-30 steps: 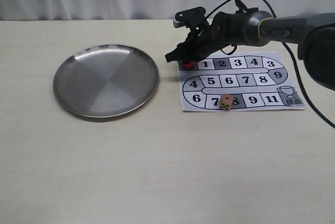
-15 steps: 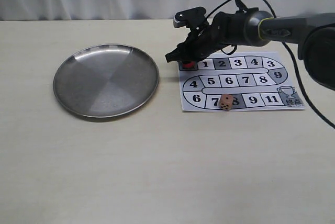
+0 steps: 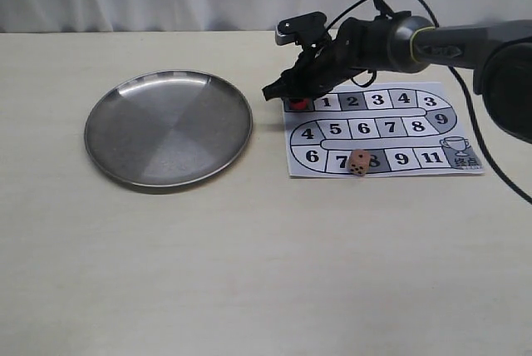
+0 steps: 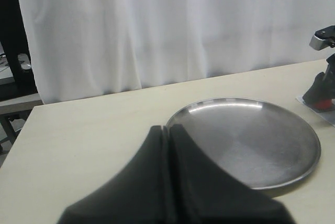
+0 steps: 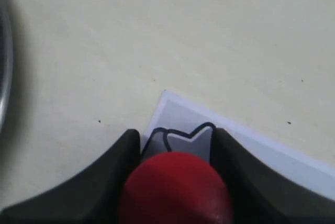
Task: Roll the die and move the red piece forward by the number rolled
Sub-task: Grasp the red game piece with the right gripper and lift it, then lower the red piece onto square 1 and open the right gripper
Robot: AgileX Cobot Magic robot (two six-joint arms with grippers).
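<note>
I will use my right gripper to set the red piece down on the top-row square (image 3: 327, 105), beside the start square.
The red piece (image 3: 298, 104) stands on the start square at the upper left corner of the numbered board (image 3: 378, 127). My right gripper (image 3: 293, 96) reaches down over it from the right. In the right wrist view the red piece (image 5: 175, 187) fills the gap between the two dark fingers (image 5: 118, 156), which press against its sides, so my right gripper (image 5: 177, 132) is shut on it. The die (image 3: 359, 161) lies on the board's bottom row between squares 7 and 8, dark pips showing. My left gripper (image 4: 168, 127) is shut and empty, away from the board.
A round steel plate (image 3: 169, 127) lies left of the board; the left wrist view shows the plate (image 4: 246, 140) just beyond my left fingers. A white curtain hangs behind the table's far edge.
</note>
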